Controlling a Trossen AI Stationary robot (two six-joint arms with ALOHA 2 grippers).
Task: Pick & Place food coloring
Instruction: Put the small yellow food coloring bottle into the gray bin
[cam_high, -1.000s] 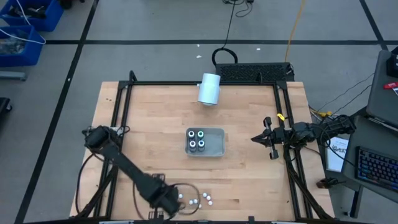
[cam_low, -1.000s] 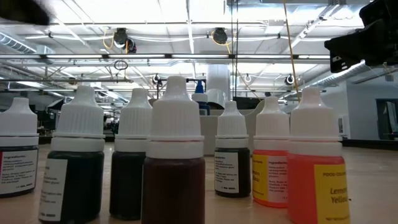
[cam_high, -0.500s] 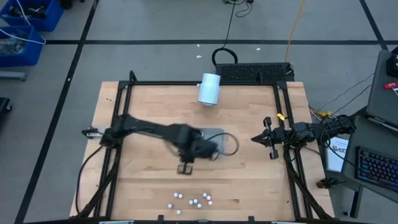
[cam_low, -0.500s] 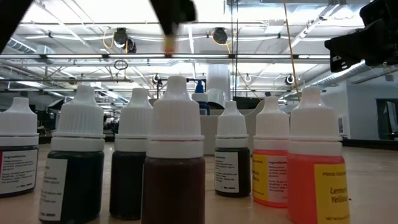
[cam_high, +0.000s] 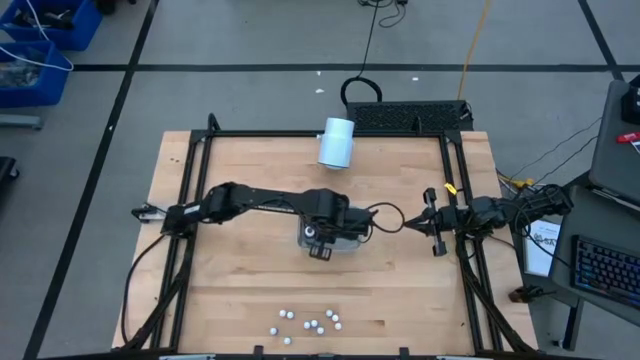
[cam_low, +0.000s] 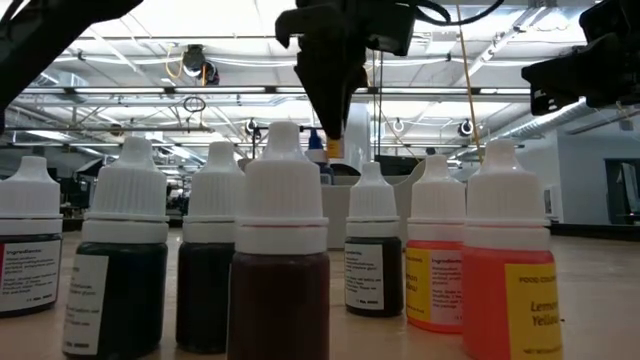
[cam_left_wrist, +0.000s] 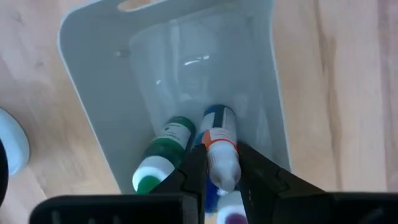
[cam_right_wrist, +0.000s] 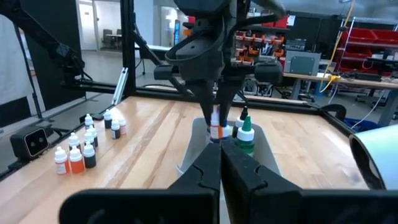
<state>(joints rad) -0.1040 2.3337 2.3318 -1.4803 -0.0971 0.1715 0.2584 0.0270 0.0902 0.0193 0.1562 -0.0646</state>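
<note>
My left gripper has the small food coloring bottle. It will let go of it in the grey tray's empty end (cam_high: 348, 228) (cam_left_wrist: 181, 53), facing my right gripper.
My left gripper (cam_high: 320, 247) hangs over the left part of the grey tray (cam_high: 355, 244), shut on a small food coloring bottle (cam_left_wrist: 219, 152) that has a white cap and an orange body. Other bottles stand in the tray, among them a green-capped one (cam_left_wrist: 163, 158). Several more small food coloring bottles (cam_high: 308, 322) stand loose on their bases near the table's front edge. My right gripper (cam_high: 412, 222) waits shut at the table's right side, level and pointing toward the tray. My left gripper pinches the bottle's white cap (cam_left_wrist: 224, 177) between its two fingers. The fingers come from above and point down. The bottle hangs upright below them, its orange lower end (cam_low: 332, 148) above the tray's rim.
A large white cylinder (cam_high: 337, 142) lies at the table's far edge, behind the tray. A black frame (cam_high: 200, 180) runs around the table's sides. The loose bottles (cam_low: 280, 260) stand close before the low camera. Bare wood lies between tray and loose bottles.
My left gripper has swung from the loose bottles at the table's near edge toward the far edge and to the right, ending over the tray. It has rolled about its own axis on the way. The orange bottle has travelled with it, clear of the table.
</note>
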